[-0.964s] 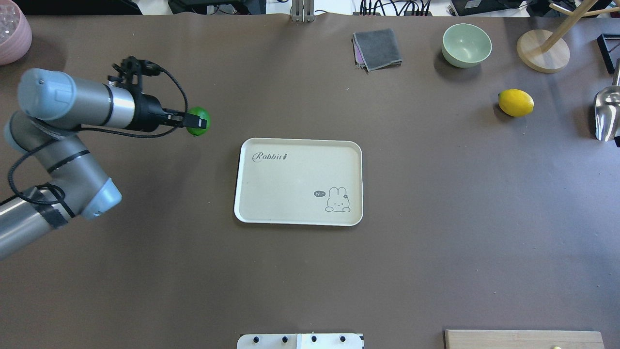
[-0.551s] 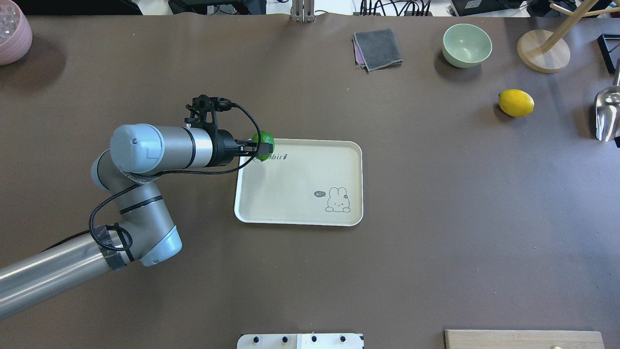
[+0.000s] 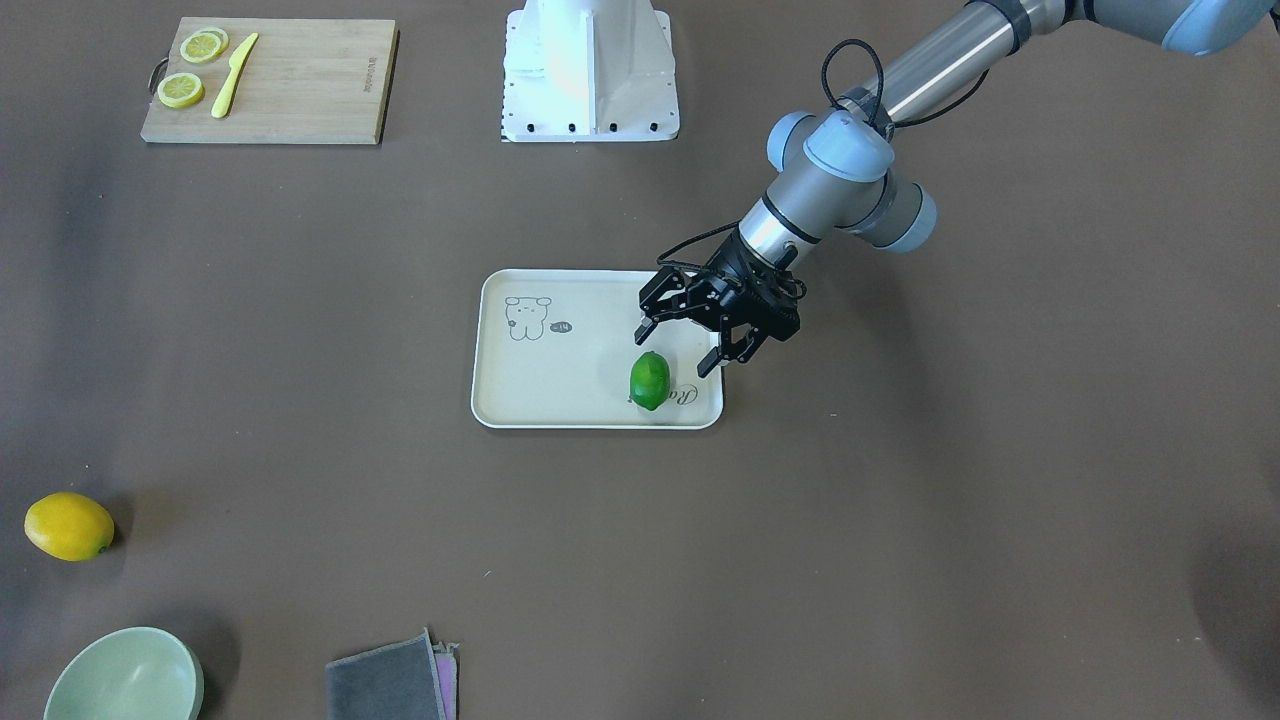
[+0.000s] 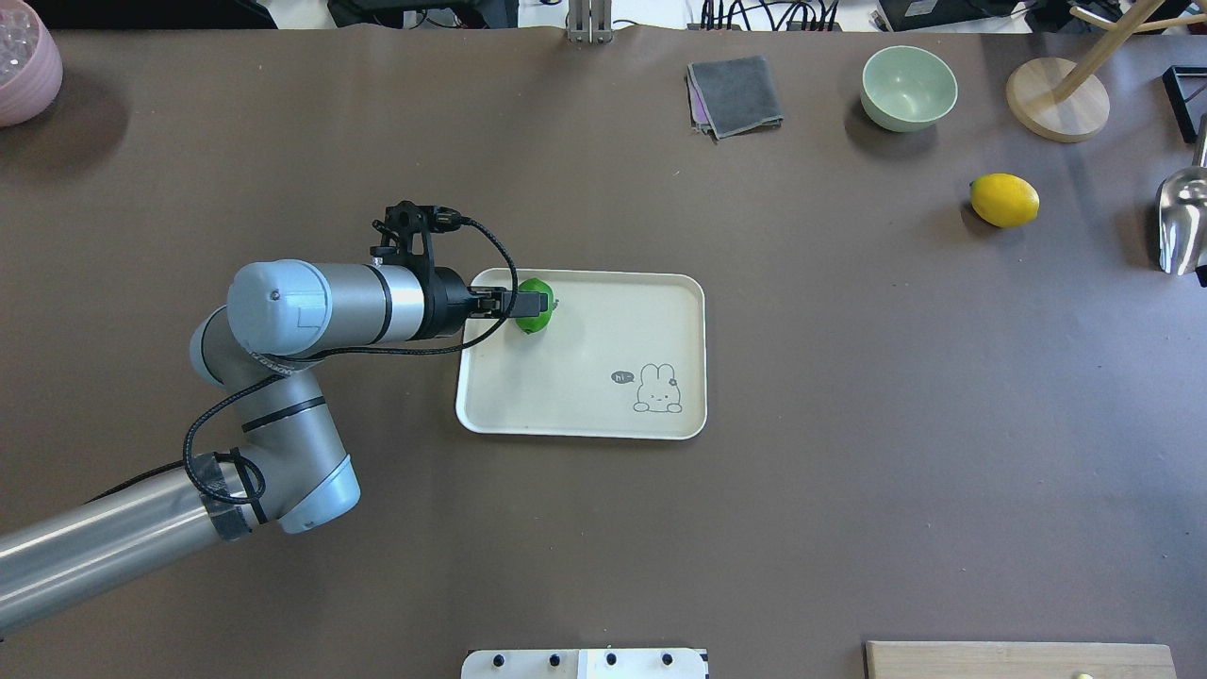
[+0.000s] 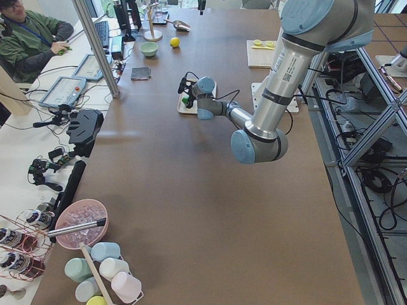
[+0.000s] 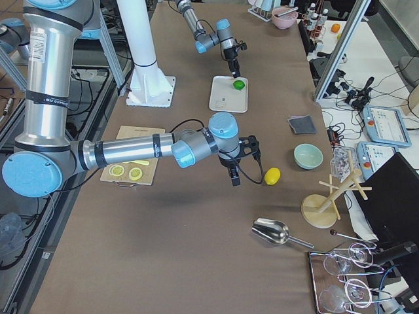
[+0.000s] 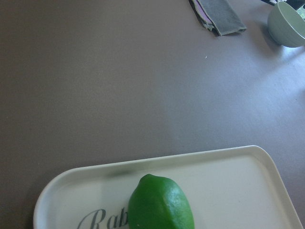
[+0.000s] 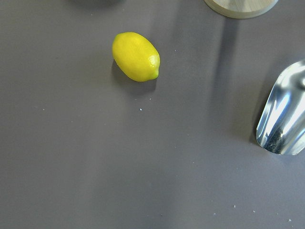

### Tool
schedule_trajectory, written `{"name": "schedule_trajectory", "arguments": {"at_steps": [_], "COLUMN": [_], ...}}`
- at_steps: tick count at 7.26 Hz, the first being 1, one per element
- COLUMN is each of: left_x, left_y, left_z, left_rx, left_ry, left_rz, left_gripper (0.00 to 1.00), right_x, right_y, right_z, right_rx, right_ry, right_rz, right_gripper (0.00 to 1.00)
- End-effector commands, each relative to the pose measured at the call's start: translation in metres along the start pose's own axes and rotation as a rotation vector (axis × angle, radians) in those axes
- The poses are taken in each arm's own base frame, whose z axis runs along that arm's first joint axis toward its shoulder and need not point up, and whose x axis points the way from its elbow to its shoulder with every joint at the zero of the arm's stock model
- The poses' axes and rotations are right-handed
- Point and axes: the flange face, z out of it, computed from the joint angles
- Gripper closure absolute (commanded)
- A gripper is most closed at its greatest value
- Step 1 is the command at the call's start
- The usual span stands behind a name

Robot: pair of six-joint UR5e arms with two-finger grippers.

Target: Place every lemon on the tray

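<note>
The robot's right gripper needs to close around the middle of the yellow lemon (image 3: 70,526) (image 8: 136,57) near the green bowl, one finger on each long side.
The green lemon (image 3: 649,381) lies on the cream tray (image 3: 560,385) near its "Rabbit" script, at the tray's far-left corner in the overhead view (image 4: 535,319). My left gripper (image 3: 680,345) hangs just above it, open and empty, the fingers apart from the fruit. The left wrist view shows the green lemon (image 7: 161,202) on the tray (image 7: 228,181). The yellow lemon (image 4: 1004,200) sits on the table at the far right. My right gripper (image 6: 232,175) hovers near the yellow lemon (image 6: 272,176); I cannot tell if it is open or shut. The right wrist view shows the yellow lemon (image 8: 136,56).
A green bowl (image 4: 908,87), a grey cloth (image 4: 735,94) and a wooden stand (image 4: 1056,99) stand at the back right. A metal scoop (image 4: 1183,222) lies right of the yellow lemon. A cutting board (image 3: 300,80) with lemon slices is near the robot's base.
My left arm carried the green lemon right, from the bare table to over the tray. The gripper has opened and the lemon now lies on the tray.
</note>
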Motion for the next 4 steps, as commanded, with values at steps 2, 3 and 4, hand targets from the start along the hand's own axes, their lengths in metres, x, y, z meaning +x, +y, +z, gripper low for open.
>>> {"name": "schedule_trajectory", "arguments": {"at_steps": [2, 3, 4], "left_x": [-0.045, -0.082, -0.129], "left_y": [-0.033, -0.050, -0.059], "left_z": [-0.053, -0.081, -0.108], "left_rx": [-0.017, -0.074, -0.106], "left_ry": [-0.011, -0.013, -0.045], "left_rz": [-0.005, 0.051, 0.152], "left_gripper": [0.02, 0.02, 0.02], "right_x": [0.005, -0.004, -0.024], "right_y": [-0.002, -0.019, -0.039], "right_z": [0.008, 0.017, 0.032], "right_rx": [-0.001, 0.005, 0.006], "right_ry": [0.045, 0.069, 0.094], "right_rz": [-0.008, -0.047, -0.116], "right_gripper": [0.00, 0.00, 0.00]}}
